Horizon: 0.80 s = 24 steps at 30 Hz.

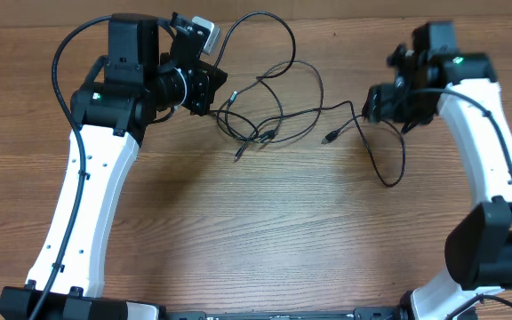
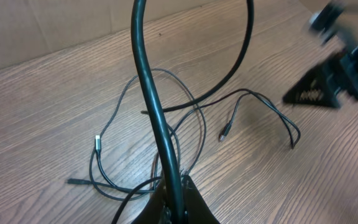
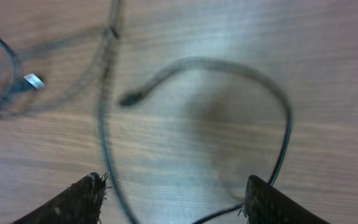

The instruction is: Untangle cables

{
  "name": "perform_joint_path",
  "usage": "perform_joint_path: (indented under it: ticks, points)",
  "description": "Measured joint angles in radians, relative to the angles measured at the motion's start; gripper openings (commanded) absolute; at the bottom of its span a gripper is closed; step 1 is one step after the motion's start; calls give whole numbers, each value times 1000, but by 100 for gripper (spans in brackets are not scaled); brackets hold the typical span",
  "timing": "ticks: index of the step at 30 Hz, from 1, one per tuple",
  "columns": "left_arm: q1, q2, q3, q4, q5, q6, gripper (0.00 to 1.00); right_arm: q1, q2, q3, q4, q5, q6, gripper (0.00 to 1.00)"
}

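The looped cable still runs through the tangle, so my right gripper should close on the looped cable's bend (image 1: 354, 108) and pull it clear while my left gripper stays still.
Several thin black cables (image 1: 260, 116) lie tangled on the wooden table between the arms. My left gripper (image 1: 206, 86) is at the tangle's left edge, shut on one black cable (image 2: 151, 93) that rises from its jaws and arcs away. In the left wrist view the left gripper (image 2: 174, 190) shows at the bottom, with silver-tipped plugs (image 2: 97, 142) on the wood beyond. My right gripper (image 1: 373, 104) hovers over a looped cable (image 1: 385, 173) on the right. In the right wrist view the right gripper (image 3: 176, 198) stands open, its fingertips (image 3: 87, 196) wide apart; blurred cable (image 3: 104, 118) runs between them, unclamped.
A loose plug end (image 3: 129, 98) lies ahead of the right gripper, also seen from above as a plug end (image 1: 329, 138). A cardboard wall (image 2: 55, 25) borders the far table edge. Bare wood (image 1: 274, 231) stretches toward the front.
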Motion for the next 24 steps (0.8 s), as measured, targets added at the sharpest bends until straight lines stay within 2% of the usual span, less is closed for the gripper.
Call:
perform_joint_path:
  ticks: [2,5,6,7,8,10,24]
  points:
    - [0,0,0,-1,-3,0,4,2,0,-69,56,-27,-23,68]
    - [0,0,0,-6,-23,0,4,8,0,-143,89,-89,-66,47]
    - [0,0,0,-11,-31,0,4,10,0,-149,90,-100,-67,47]
    - [0,0,0,-17,-35,0,4,11,0,-151,95,-111,-75,52]
    - [0,0,0,-22,-38,0,4,12,0,-151,98,-119,-82,71]
    - [0,0,0,-25,-43,0,4,13,0,-151,105,-136,-90,100]
    - [0,0,0,-26,-48,1,4,38,0,-106,88,-286,-177,100]
